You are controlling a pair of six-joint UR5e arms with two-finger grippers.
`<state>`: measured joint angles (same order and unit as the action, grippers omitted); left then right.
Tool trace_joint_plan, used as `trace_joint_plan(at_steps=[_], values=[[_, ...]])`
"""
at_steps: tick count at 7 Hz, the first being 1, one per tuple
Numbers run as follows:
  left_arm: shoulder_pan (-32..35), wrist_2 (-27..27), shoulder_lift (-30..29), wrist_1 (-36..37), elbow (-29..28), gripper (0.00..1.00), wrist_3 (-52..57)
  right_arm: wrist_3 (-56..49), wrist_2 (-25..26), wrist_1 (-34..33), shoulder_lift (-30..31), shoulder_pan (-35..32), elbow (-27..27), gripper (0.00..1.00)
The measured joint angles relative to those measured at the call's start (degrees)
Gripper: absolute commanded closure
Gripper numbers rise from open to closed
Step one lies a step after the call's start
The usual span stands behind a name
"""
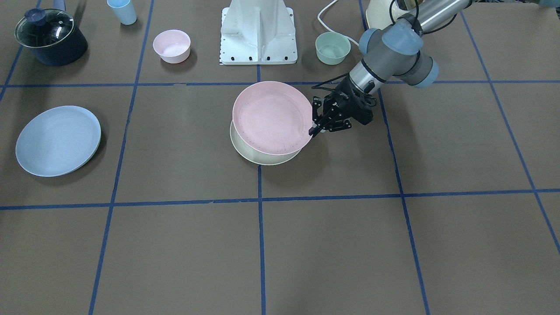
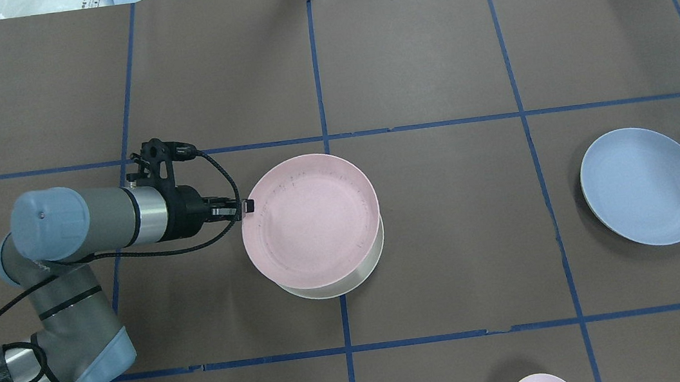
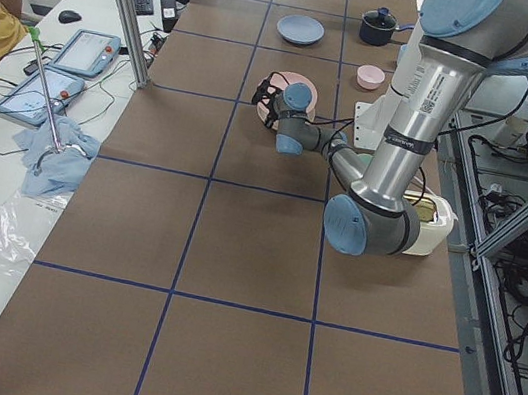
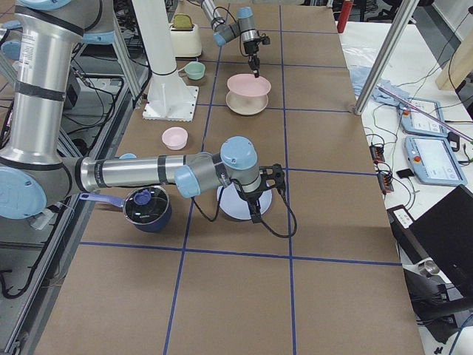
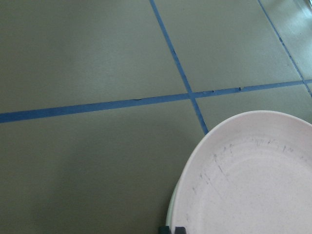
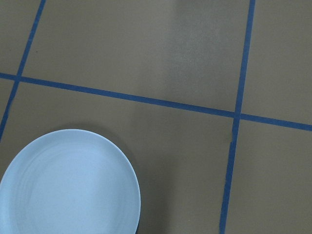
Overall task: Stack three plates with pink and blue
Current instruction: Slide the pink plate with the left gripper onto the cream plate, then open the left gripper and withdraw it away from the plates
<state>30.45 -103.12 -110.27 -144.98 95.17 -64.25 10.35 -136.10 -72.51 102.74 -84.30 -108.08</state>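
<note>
Next, the left gripper releases the pink plate on top of the cream plate (image 1: 268, 130) at the middle of the table.
A pink plate (image 1: 271, 117) hangs slightly tilted just above a cream plate (image 1: 262, 156) at the table's middle. My left gripper (image 1: 313, 130) is shut on the pink plate's rim; it shows the same way in the overhead view (image 2: 248, 206), with the pink plate (image 2: 310, 219) over the cream plate (image 2: 334, 288). A blue plate (image 1: 57, 140) lies flat on the robot's right side, also in the overhead view (image 2: 644, 185) and the right wrist view (image 6: 68, 185). My right gripper (image 4: 256, 209) shows only in the exterior right view, by the blue plate (image 4: 235, 205); I cannot tell whether it is open or shut.
Near the robot's base (image 1: 259, 33) stand a pink bowl (image 1: 171, 45), a green bowl (image 1: 333, 47), a blue cup (image 1: 122, 11) and a dark lidded pot (image 1: 50, 37). A cream appliance (image 1: 380, 13) sits behind the left arm.
</note>
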Motion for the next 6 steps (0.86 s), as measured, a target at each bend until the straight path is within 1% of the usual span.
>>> trace_joint_plan(at_steps=[3,6], values=[[-2.61,1.89,-0.5,0.87,-0.7,1.0,0.14,0.02,0.05,-0.06,0.0,0.01,0.06,0.0],[-3.0,2.48,-0.55,1.0,-1.82,1.0,0.18,0.02,0.05,-0.09,0.0,0.01,0.06,0.0]])
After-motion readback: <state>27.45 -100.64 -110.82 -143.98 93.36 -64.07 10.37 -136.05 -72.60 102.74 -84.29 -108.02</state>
